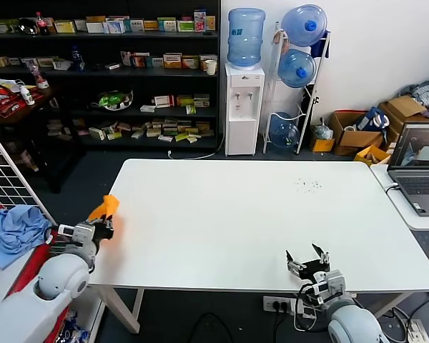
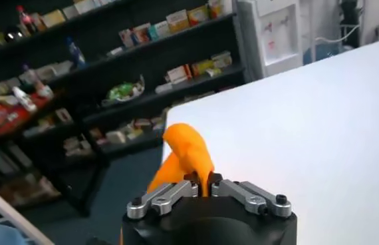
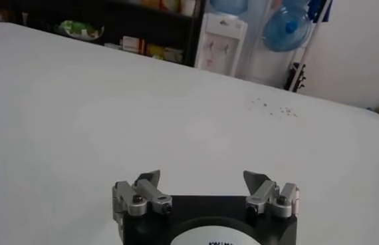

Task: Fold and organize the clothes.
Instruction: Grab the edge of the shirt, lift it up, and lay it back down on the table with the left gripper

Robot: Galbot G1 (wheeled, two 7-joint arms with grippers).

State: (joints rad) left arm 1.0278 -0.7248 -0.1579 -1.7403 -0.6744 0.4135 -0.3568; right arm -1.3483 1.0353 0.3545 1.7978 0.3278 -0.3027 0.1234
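Note:
Next, my left hand releases the orange T-shirt on the white table's near half (image 1: 234, 230), in line with the water dispenser.
A bunched piece of the bright orange T-shirt (image 1: 105, 207) sticks up at the left edge of the white table (image 1: 236, 214); most of the shirt is hidden below the edge. My left gripper (image 1: 100, 227) is shut on this orange fabric, which rises between the closed jaws in the left wrist view (image 2: 186, 156). My right gripper (image 1: 307, 259) is open and empty at the table's near right edge; in the right wrist view (image 3: 203, 183) only bare tabletop lies ahead of it.
A light blue cloth (image 1: 14, 232) lies on a rack to the left of the table. A laptop (image 1: 418, 168) sits on a side table at right. Shelves (image 1: 107, 71) and a water dispenser (image 1: 243, 107) stand behind.

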